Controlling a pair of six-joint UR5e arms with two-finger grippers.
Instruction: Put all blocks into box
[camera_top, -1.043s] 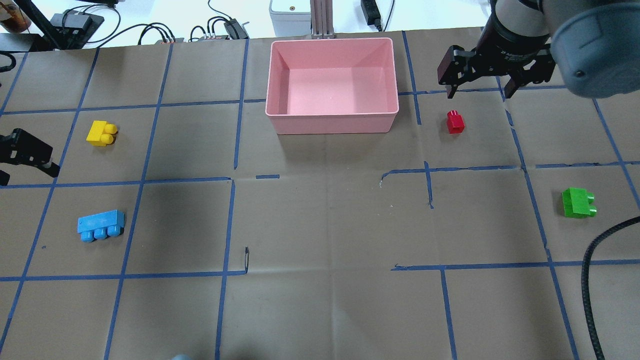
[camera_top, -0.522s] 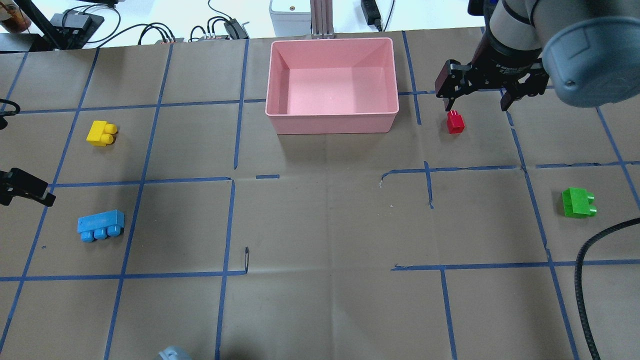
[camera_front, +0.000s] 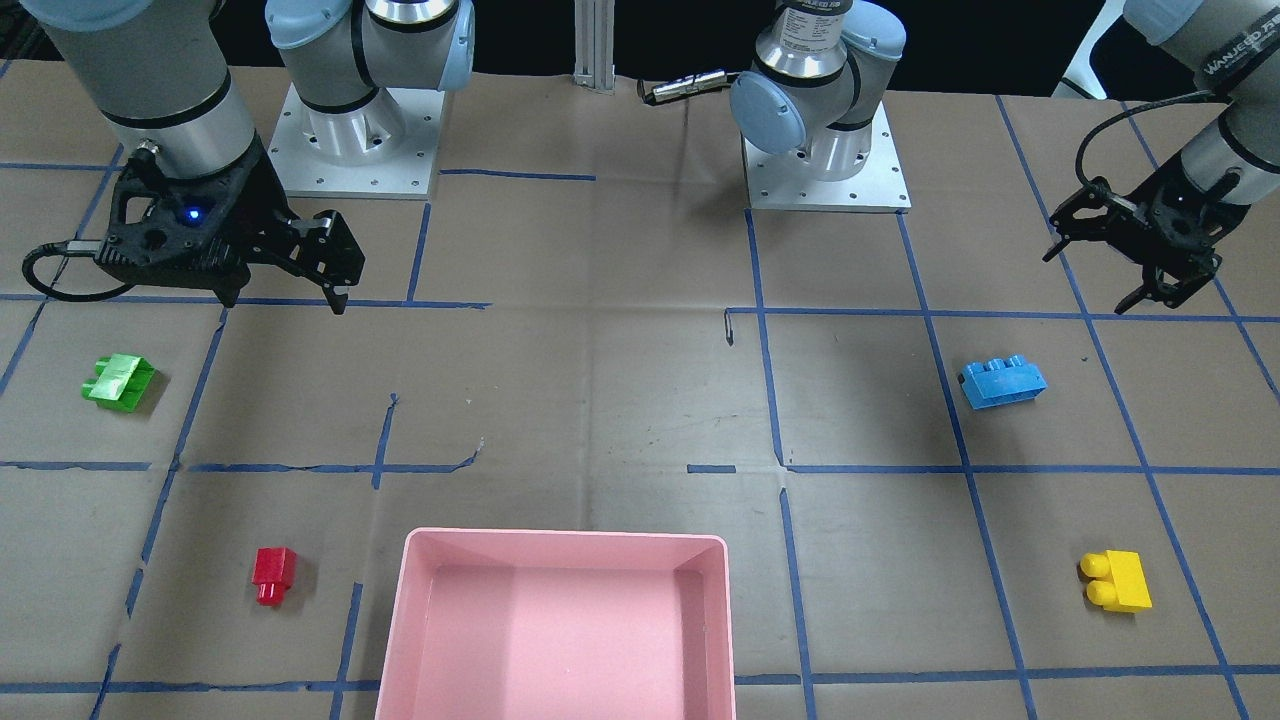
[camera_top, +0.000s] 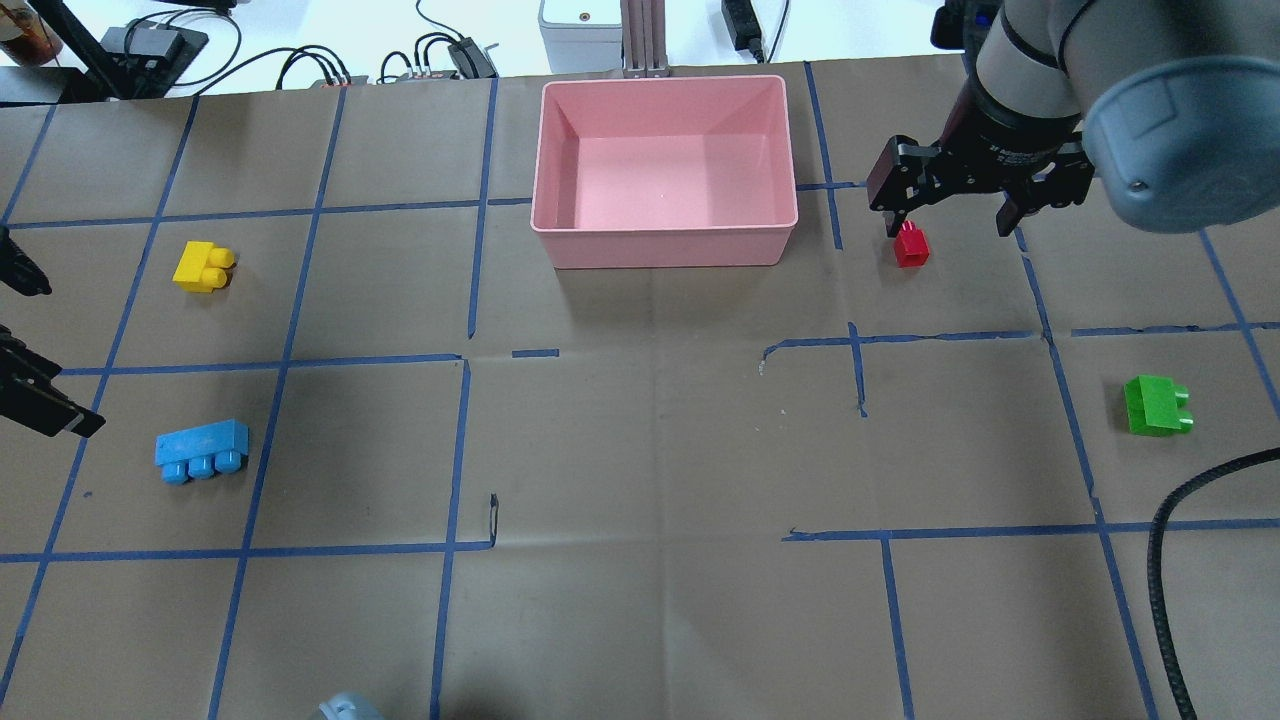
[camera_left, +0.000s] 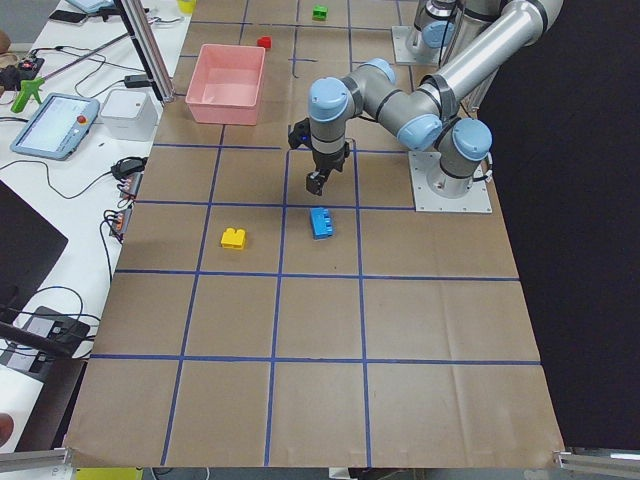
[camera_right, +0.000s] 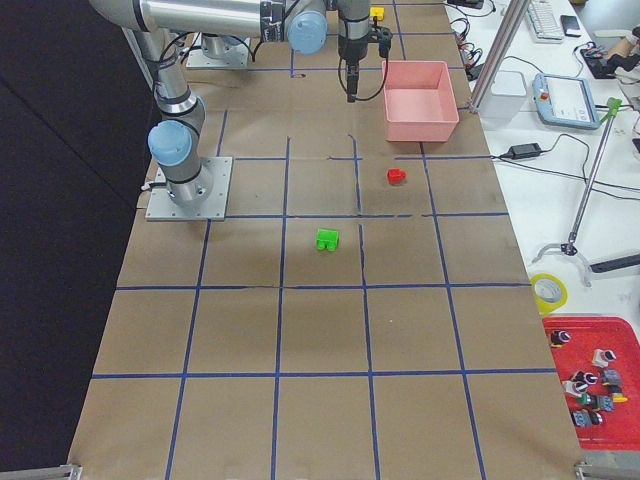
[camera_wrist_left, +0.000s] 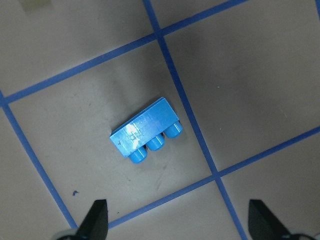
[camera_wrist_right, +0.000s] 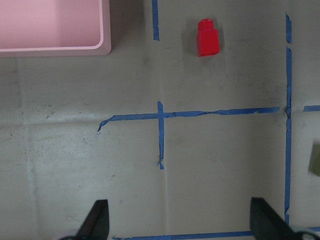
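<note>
The robot's left gripper will close on the middle of the blue brick (camera_front: 1004, 382) (camera_wrist_left: 148, 131), one finger on the stud side and the other on the flat bottom.
The pink box (camera_top: 665, 246) stands empty at the table's far middle. The red brick (camera_top: 910, 245) lies right of it, the green brick (camera_top: 1157, 405) further right and nearer. The yellow brick (camera_top: 203, 267) and the blue brick (camera_top: 201, 451) lie at the left. My right gripper (camera_top: 950, 213) is open and hangs above the table on the near side of the red brick (camera_wrist_right: 207, 37). My left gripper (camera_front: 1085, 283) is open at the left edge, above and beside the blue brick (camera_wrist_left: 145, 135). Both grippers are empty.
Blue tape lines form a grid on the brown paper. Cables, a grey unit (camera_top: 580, 35) and a metal post (camera_top: 645, 40) sit behind the box. A black cable (camera_top: 1165, 560) hangs at the right. The box corner shows in the right wrist view (camera_wrist_right: 55, 48).
My right gripper has moved left and nearer. My left gripper has shifted along the left edge towards the blue brick. No brick has moved.
</note>
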